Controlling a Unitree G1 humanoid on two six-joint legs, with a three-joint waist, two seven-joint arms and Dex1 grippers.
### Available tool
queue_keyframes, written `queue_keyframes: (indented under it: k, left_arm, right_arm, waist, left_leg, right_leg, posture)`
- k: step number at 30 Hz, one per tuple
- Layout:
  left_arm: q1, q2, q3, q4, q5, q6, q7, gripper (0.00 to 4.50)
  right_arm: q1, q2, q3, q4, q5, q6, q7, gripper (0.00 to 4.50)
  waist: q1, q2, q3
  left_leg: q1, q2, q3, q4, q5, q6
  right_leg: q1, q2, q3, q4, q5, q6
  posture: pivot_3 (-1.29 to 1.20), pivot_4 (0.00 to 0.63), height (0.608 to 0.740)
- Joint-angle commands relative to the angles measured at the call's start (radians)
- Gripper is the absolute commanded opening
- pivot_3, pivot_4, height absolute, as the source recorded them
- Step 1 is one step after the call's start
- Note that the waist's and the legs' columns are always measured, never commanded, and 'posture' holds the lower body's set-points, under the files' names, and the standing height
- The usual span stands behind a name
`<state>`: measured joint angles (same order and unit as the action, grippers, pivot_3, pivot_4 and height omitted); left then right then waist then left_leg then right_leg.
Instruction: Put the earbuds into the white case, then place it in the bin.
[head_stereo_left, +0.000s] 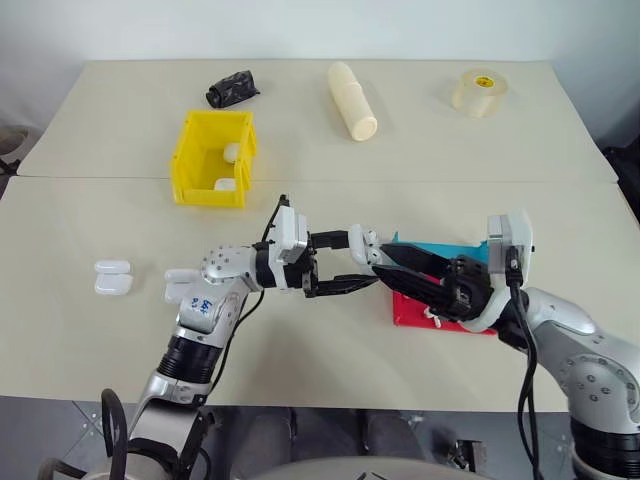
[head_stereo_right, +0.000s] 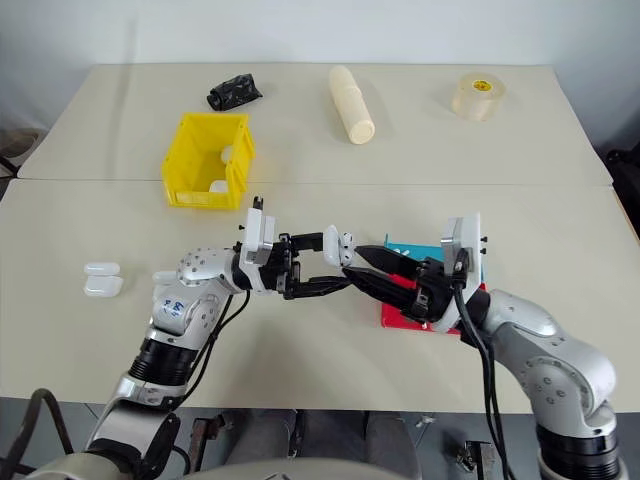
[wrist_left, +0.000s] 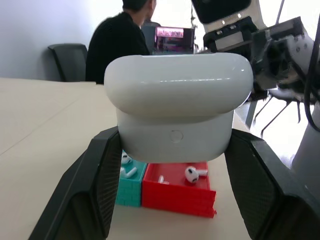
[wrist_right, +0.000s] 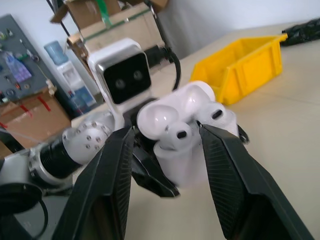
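My left gripper is holding a white case and will let go of it beside the farther white case in the yellow bin (head_stereo_left: 212, 155).
My left gripper (head_stereo_left: 365, 262) is shut on the white case (head_stereo_left: 362, 245) and holds it above the middle of the table with its lid open. In the right wrist view two earbuds (wrist_right: 177, 134) sit in the case (wrist_right: 185, 160). My right gripper (wrist_right: 165, 129) stands open, one finger on each side of the nearer earbud. More earbuds (wrist_left: 191, 173) lie in the red tray (wrist_left: 175, 195) and the blue tray (wrist_left: 131, 192) below. The yellow bin (head_stereo_left: 205, 190) stands at the back left with two white cases (head_stereo_left: 232, 152) inside.
Spare white cases (head_stereo_left: 113, 277) lie on the table at the left. A black crumpled thing (head_stereo_left: 232, 88), a cream cylinder (head_stereo_left: 353, 100) and a tape roll (head_stereo_left: 481, 92) lie along the far side. A person (wrist_left: 120, 45) sits beyond the table.
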<state>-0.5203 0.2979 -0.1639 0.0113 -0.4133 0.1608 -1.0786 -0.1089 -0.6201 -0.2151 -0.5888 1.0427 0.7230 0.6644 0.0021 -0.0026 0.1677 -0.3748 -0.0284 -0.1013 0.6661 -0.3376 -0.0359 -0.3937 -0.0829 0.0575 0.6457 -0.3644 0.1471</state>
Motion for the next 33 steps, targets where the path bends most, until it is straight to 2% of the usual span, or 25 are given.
queue_keyframes:
  k: [1,5,6,9,14,20,25,30,33]
  left_arm:
    - [-0.072,0.052,-0.021,-0.003,0.117,0.007,0.062,2.78]
    - [-0.138,0.136,-0.101,0.041,0.247,-0.003,0.033,2.78]
    - [-0.145,0.148,-0.116,0.046,0.262,-0.012,0.02,2.78]
    - [-0.163,0.165,-0.163,0.036,0.317,0.004,0.017,2.78]
    - [-0.155,0.148,-0.191,-0.008,0.323,0.048,0.013,2.78]
    - [-0.148,0.135,-0.187,-0.053,0.315,0.093,0.027,2.78]
    - [-0.131,0.133,-0.153,-0.079,0.286,0.097,0.04,2.78]
    - [-0.086,0.133,-0.08,-0.117,0.197,0.091,0.023,2.78]
    - [-0.055,0.129,-0.043,-0.149,0.144,0.114,0.028,2.78]
  right_arm:
    - [-0.035,-0.057,-0.053,-0.019,0.022,-0.001,0.013,1.57]
    - [-0.103,-0.094,-0.018,-0.027,0.016,0.01,0.011,0.18]
    - [-0.112,-0.098,-0.007,-0.028,0.01,0.013,0.012,0.04]
    - [-0.171,-0.104,0.082,-0.044,-0.032,0.038,0.005,0.04]
    - [-0.272,-0.069,0.205,-0.022,-0.094,0.071,-0.037,0.04]
    - [-0.292,-0.085,0.279,0.011,-0.169,0.11,-0.023,0.04]
    - [-0.262,-0.118,0.274,0.025,-0.217,0.119,0.0,0.04]
    - [-0.168,-0.188,0.161,0.066,-0.223,0.096,0.059,0.04]
    - [-0.12,-0.194,0.104,0.086,-0.218,0.076,0.082,0.04]
  waist:
    - [0.0,-0.001,0.0]
    - [-0.005,-0.001,0.001]
    - [-0.005,-0.001,0.001]
    - [-0.004,-0.001,0.001]
    - [-0.003,-0.002,0.002]
    - [0.0,-0.003,0.002]
    - [-0.001,-0.003,0.002]
    - [0.0,-0.003,0.002]
    - [0.001,-0.004,0.003]
  left_leg:
    - [0.0,0.0,0.0,0.0,0.0,0.0]
    - [0.001,-0.003,0.0,-0.002,0.0,0.0]
    - [0.001,-0.003,0.0,-0.002,0.0,0.0]
    - [0.001,-0.002,0.0,-0.003,0.0,0.0]
    - [0.0,0.001,0.0,-0.001,0.0,0.0]
    - [0.0,0.0,-0.001,-0.001,0.0,0.0]
    - [0.0,0.0,-0.001,-0.001,0.0,0.0]
    - [0.0,0.0,-0.001,-0.001,0.0,0.0]
    - [0.0,0.0,-0.001,0.0,0.0,0.0]
  right_leg:
    - [0.0,0.0,0.0,0.0,0.0,0.0]
    - [0.0,0.002,0.0,0.0,0.0,0.0]
    - [0.0,0.002,0.001,-0.001,0.0,0.0]
    - [-0.001,0.002,0.0,0.0,0.0,0.0]
    - [-0.001,0.001,0.001,-0.001,0.0,0.0]
    - [-0.001,0.0,0.001,0.0,0.0,0.0]
    - [-0.001,0.0,0.0,0.0,0.0,0.0]
    - [-0.001,0.0,0.0,0.0,0.0,0.0]
    - [-0.001,0.0,0.0,0.0,0.0,0.0]
  posture:
    - [0.0,0.15,0.74]
    - [0.0,0.15,0.74]
    - [0.0,0.15,0.74]
    - [0.0,0.15,0.74]
    - [0.0,0.15,0.74]
    - [0.0,0.15,0.74]
    - [0.0,0.15,0.74]
    - [0.0,0.15,0.74]
    - [0.0,0.15,0.74]
